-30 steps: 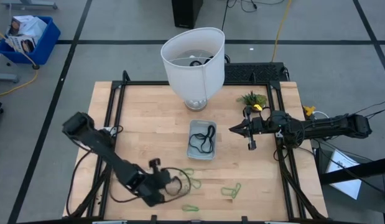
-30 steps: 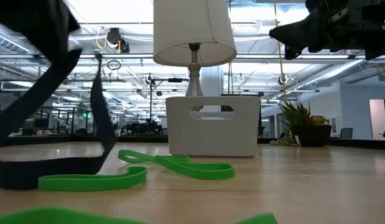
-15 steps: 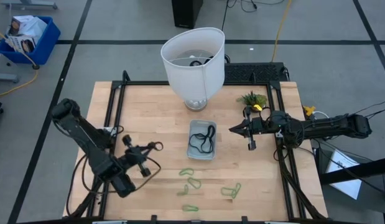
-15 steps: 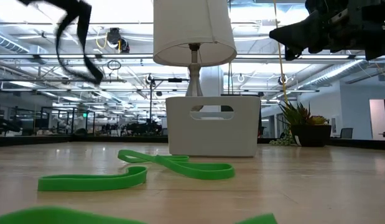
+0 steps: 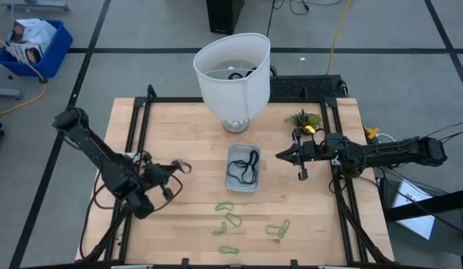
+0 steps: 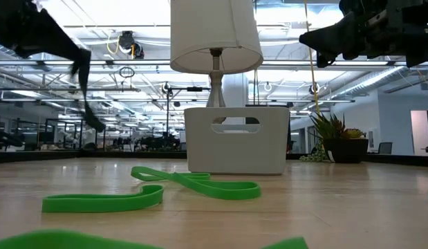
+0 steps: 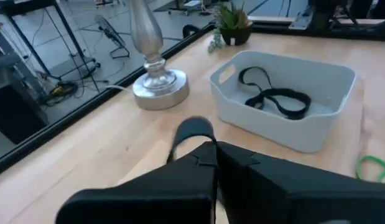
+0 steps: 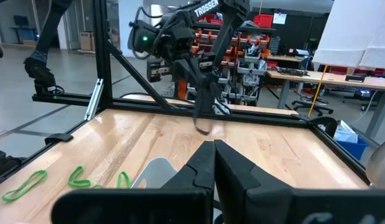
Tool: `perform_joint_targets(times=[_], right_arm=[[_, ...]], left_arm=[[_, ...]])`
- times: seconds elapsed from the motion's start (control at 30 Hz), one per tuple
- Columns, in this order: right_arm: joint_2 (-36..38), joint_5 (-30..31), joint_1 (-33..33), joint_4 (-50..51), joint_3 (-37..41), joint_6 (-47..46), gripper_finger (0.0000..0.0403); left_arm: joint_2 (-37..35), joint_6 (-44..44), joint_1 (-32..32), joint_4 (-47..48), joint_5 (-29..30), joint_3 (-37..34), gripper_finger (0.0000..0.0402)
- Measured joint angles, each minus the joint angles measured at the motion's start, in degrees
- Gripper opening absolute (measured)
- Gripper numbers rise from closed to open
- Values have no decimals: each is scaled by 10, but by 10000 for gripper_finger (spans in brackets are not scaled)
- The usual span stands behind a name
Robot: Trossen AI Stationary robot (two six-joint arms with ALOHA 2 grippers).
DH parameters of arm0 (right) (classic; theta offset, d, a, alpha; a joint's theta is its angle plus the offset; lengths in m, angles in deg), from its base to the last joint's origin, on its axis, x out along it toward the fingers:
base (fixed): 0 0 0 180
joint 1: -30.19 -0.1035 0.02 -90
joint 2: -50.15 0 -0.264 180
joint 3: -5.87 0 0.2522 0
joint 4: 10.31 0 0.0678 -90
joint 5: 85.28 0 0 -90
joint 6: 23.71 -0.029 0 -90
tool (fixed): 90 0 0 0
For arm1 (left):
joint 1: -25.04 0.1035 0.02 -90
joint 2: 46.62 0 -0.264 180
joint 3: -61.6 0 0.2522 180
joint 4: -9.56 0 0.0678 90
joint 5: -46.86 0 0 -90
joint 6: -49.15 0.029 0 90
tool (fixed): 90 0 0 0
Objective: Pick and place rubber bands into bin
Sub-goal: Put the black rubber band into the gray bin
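Observation:
The black rubber band, now hanging above the table, will be let go by my left gripper, on top of the black bands inside the pale bin (image 5: 244, 164) (image 7: 275, 99).
A black rubber band (image 6: 86, 93) hangs in my left gripper (image 5: 173, 169), which is shut on it above the table's left half, left of the bin (image 5: 243, 167). The bin (image 7: 285, 102) is a pale shallow tray with black bands (image 7: 273, 96) lying inside. Several green bands (image 5: 231, 218) lie flat on the wood near the front edge, also in the low view (image 6: 103, 201). My right gripper (image 5: 279, 156) hovers shut and empty just right of the bin. My left gripper pinches the black band between its two shut fingers, a short loop (image 7: 192, 132) sticking out past the fingertips. The fingers point roughly level toward the bin. The band is lifted clear of the table and dangles slack below the fingers (image 8: 204, 109).
A tall lamp with a white shade (image 5: 232, 71) stands on its silver base (image 7: 158, 87) just behind the bin. A small potted plant (image 5: 304, 118) sits at the far right. A black frame (image 5: 141, 127) borders the table.
My left gripper has drawn back from the near middle of the table toward its left and far side, rising and turning. The black band, which lay partly on the wood, has come up with it and now hangs clear. My right gripper has kept still.

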Motion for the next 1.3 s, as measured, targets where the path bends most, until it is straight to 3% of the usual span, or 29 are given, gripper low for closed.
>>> perform_joint_targets(times=[0.13,0.23,0.37,0.47,0.73,1.03,1.3], right_arm=[[0,0,0,-1,0,1,0],[0,1,0,-1,0,1,0],[0,1,0,-2,0,0,0],[0,2,0,-2,0,0,0],[0,2,0,-2,0,2,0],[0,2,1,-6,0,17,0],[0,2,1,-6,0,17,0]], left_arm=[[-19,108,30,-82,-6,-2,1],[-23,246,74,-199,-45,-2,1],[-23,463,147,-405,-155,-2,1],[-23,562,210,-524,-249,-2,1],[21,568,363,-617,-434,3,0],[193,620,433,-620,-633,117,0],[302,597,451,-616,-663,143,0]])
